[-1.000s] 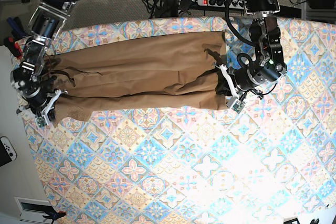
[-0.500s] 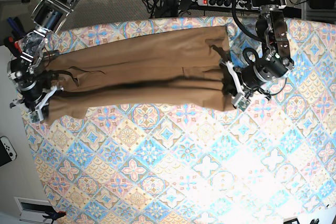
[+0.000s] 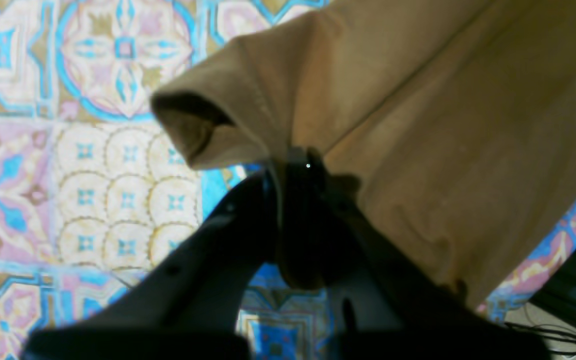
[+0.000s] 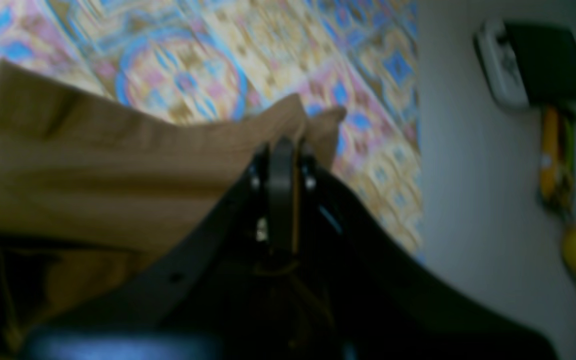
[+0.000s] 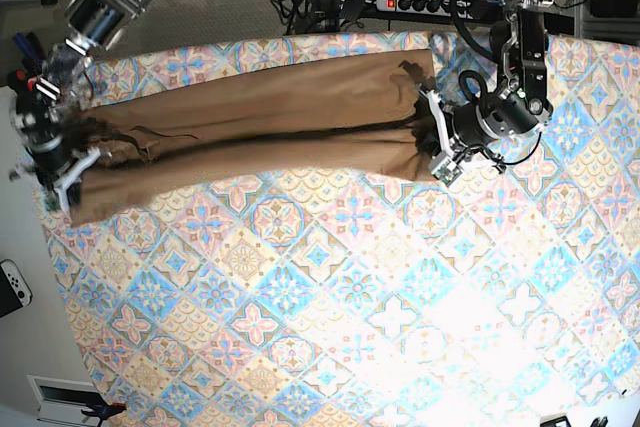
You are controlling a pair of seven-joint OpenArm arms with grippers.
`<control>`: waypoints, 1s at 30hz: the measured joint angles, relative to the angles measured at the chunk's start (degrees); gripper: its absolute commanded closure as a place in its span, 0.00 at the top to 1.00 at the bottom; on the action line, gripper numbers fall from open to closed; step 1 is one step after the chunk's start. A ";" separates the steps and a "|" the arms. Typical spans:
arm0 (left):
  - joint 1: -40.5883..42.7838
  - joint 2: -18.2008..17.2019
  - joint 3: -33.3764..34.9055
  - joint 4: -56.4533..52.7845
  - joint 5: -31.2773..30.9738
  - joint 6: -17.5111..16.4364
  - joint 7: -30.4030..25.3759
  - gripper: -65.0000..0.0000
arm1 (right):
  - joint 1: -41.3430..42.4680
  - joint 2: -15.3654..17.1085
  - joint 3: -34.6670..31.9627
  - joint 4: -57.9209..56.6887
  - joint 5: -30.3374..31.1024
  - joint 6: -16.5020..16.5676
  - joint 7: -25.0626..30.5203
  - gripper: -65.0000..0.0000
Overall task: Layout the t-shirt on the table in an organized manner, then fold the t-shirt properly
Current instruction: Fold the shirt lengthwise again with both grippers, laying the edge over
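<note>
Next, my left gripper lets go of the t-shirt's end a little above the table (image 5: 434, 121), at the outward side of the flat part nearer my base.
The tan-brown t-shirt (image 5: 270, 117) lies stretched as a long band across the far part of the table (image 5: 330, 307). My left gripper (image 5: 439, 147) is at the band's right end, shut on the cloth. In the left wrist view the left gripper (image 3: 298, 167) pinches a fold of the t-shirt (image 3: 443, 125), and a loose corner curls beside it. My right gripper (image 5: 58, 185) holds the band's left end near the table's left edge. The right wrist view shows the right gripper (image 4: 282, 150) shut on the edge of the t-shirt (image 4: 93, 160).
A power strip (image 5: 420, 4) and cables lie beyond the table's far edge. A white game controller (image 5: 12, 287) lies on the floor left of the table; in the right wrist view the game controller (image 4: 533, 60) sits just past the table's edge.
Both grippers have moved toward the far edge with the cloth still held. The t-shirt has shifted farther away and left, and it now lies flatter and tauter.
</note>
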 measured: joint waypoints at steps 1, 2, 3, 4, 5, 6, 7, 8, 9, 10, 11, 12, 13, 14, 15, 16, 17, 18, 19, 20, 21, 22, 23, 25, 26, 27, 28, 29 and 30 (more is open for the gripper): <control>0.02 0.00 0.00 0.00 -0.28 -0.26 -0.02 0.00 | -0.17 -0.07 0.33 0.70 -0.26 -0.04 -0.66 0.00; 0.02 0.00 0.00 0.00 -0.57 -0.20 0.00 0.00 | -0.20 -0.02 0.35 1.33 -0.70 -0.17 -0.76 0.00; 0.02 -0.02 0.00 0.00 -0.42 -0.20 0.04 0.00 | 0.00 -0.04 0.31 1.97 -0.59 -0.20 -0.70 0.00; 0.02 -0.02 0.00 0.00 -0.37 -0.17 0.02 0.00 | 0.31 -0.09 0.09 2.69 -0.17 -0.11 -0.42 0.00; 0.07 -0.02 0.00 0.24 -0.28 -0.17 0.11 0.00 | 0.35 -0.07 -0.09 3.39 0.50 -0.04 -0.04 0.00; 0.17 -0.04 0.02 0.68 -0.13 -0.17 0.13 0.00 | 0.24 -0.07 -0.09 3.91 0.66 0.00 -0.28 0.00; 0.17 -0.04 0.04 1.29 -0.09 -0.17 0.33 0.00 | 0.04 -0.07 -0.09 4.33 0.66 -0.04 -1.46 0.00; 0.17 -0.33 0.15 1.97 -0.17 -0.17 0.28 0.00 | -0.31 -0.04 -0.07 4.52 0.35 -0.02 -2.67 0.00; 0.50 -0.68 0.31 2.56 -0.20 -0.20 -0.04 0.00 | -0.76 -0.07 0.00 4.61 0.07 -0.02 -3.45 0.00; 0.98 -1.05 0.33 2.99 -0.44 -0.17 -0.15 0.00 | -1.03 -0.09 0.04 4.81 -0.02 -0.02 -4.37 0.00; 1.49 -1.33 0.33 3.28 -0.42 -0.20 -0.02 0.00 | -1.03 -0.09 0.04 5.01 0.04 0.00 -4.42 0.00; 2.01 -1.44 0.31 3.74 -0.35 -0.20 0.22 0.00 | -0.98 -0.09 0.04 5.27 0.20 0.00 -4.26 0.00; 2.27 -1.44 0.31 4.00 -0.15 -0.22 0.57 0.00 | -0.83 -0.07 0.02 5.42 0.26 0.00 -3.67 0.00; 2.38 -1.44 0.33 4.04 -0.15 -0.20 0.61 0.00 | -0.90 -0.07 0.04 5.62 0.59 -0.04 -3.43 0.00; 2.43 -1.42 0.33 4.17 -0.17 -0.20 0.31 0.00 | -1.36 -0.02 0.15 5.73 0.68 -0.02 -2.97 0.00; 2.54 -1.44 0.33 4.28 -0.17 -0.17 0.11 0.00 | -1.95 -0.09 0.55 5.73 0.63 0.00 -2.95 0.00; 2.71 -1.46 0.31 4.33 -0.20 -0.17 0.04 0.00 | -2.54 -0.15 1.03 5.73 0.44 0.02 -3.61 0.00; 2.93 -1.46 0.31 4.33 -0.17 -0.20 0.09 0.00 | -2.91 -0.42 1.79 5.75 0.37 0.04 -4.00 0.00; 3.15 -1.44 0.33 4.33 0.42 -0.24 0.11 0.00 | -3.02 -1.11 2.82 6.10 0.09 -0.02 -4.11 0.00; 3.34 -1.44 0.33 4.33 1.40 -0.22 0.02 0.00 | -2.97 -1.81 3.85 6.82 0.02 0.00 -4.28 0.00; 3.69 -1.44 0.35 4.35 2.40 -0.22 -0.17 0.00 | -2.89 -2.40 4.52 7.67 0.09 0.02 -4.17 0.00; 3.93 -1.46 0.57 4.35 3.87 -0.20 -0.24 0.00 | -2.78 -2.82 4.94 8.44 0.24 0.00 -3.85 0.00; 4.07 -1.49 1.46 4.44 5.49 -0.20 -0.07 0.00 | -2.73 -3.08 5.14 8.98 0.28 0.00 -3.52 0.00; 4.11 -1.60 4.46 4.79 8.59 -0.04 0.26 0.00 | -2.73 -3.58 6.14 9.29 0.57 0.24 -3.30 0.00; 4.22 -1.53 5.75 5.07 9.46 -0.26 0.00 0.00 | -2.91 -4.09 7.13 9.31 0.48 0.24 -3.28 0.00; 4.57 -1.40 6.47 5.55 10.73 -0.24 -0.33 0.00 | -3.08 -4.57 8.04 9.31 0.39 0.20 -3.37 0.00; 4.98 -1.29 7.06 5.81 12.09 -0.22 -0.87 0.00 | -3.54 -5.03 8.72 9.31 0.00 -0.17 -3.48 0.00; 5.31 -1.29 7.54 5.84 13.55 -0.24 -0.70 0.00 | -4.00 -5.53 8.98 9.29 -0.04 -0.20 -4.11 0.00; 5.49 -1.29 7.89 5.84 15.30 -0.24 -0.31 0.00 | -4.17 -6.16 9.11 9.29 -0.28 -0.17 -4.42 0.00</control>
